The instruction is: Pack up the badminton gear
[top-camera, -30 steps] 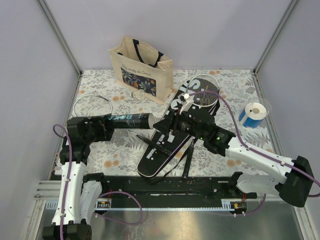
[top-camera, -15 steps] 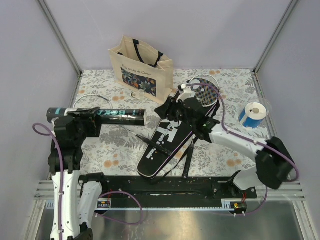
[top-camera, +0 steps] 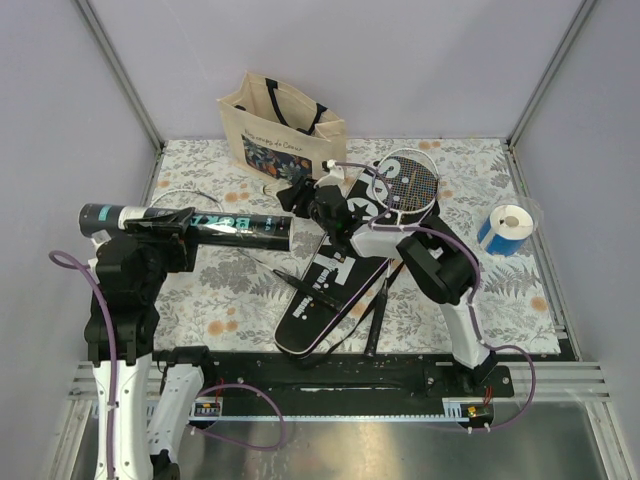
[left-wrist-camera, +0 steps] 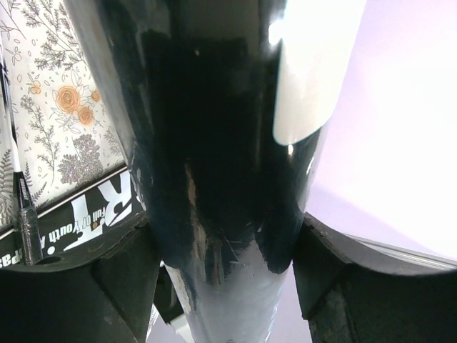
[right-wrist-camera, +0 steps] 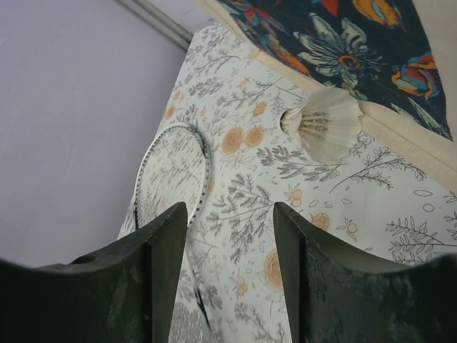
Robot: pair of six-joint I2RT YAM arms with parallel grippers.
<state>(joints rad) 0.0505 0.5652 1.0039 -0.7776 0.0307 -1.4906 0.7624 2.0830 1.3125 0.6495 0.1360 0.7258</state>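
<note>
The white shuttlecock beside the tote bag is next for my right gripper, which should go there and close on the shuttlecock's feathers (top-camera: 273, 189) (right-wrist-camera: 307, 146) at their open rim, away from its cork.
My left gripper (top-camera: 165, 228) is shut on the long black tube (top-camera: 235, 231) and holds it level above the left of the table; in the left wrist view the tube (left-wrist-camera: 214, 143) fills the space between both fingers (left-wrist-camera: 118, 268). My right gripper (top-camera: 292, 196) stands open and empty low over the mat beside the tote bag, its gap (right-wrist-camera: 228, 211) over bare cloth. A white shuttlecock (right-wrist-camera: 325, 127) lies just ahead of it against the bag. One racket head (right-wrist-camera: 171, 171) lies to the left. The black cover (top-camera: 330, 285) lies in the middle with a second racket head (top-camera: 412, 185) at its far end.
The beige floral tote bag (top-camera: 285, 135) stands at the back, close to the right gripper. A blue-and-white roll (top-camera: 508, 228) sits at the right edge. Grey walls enclose the table on three sides. A purple cable (top-camera: 440, 235) loops along the right arm.
The right arm has swung left from over the cover to the foot of the tote bag. The left arm has carried the tube further left and higher.
</note>
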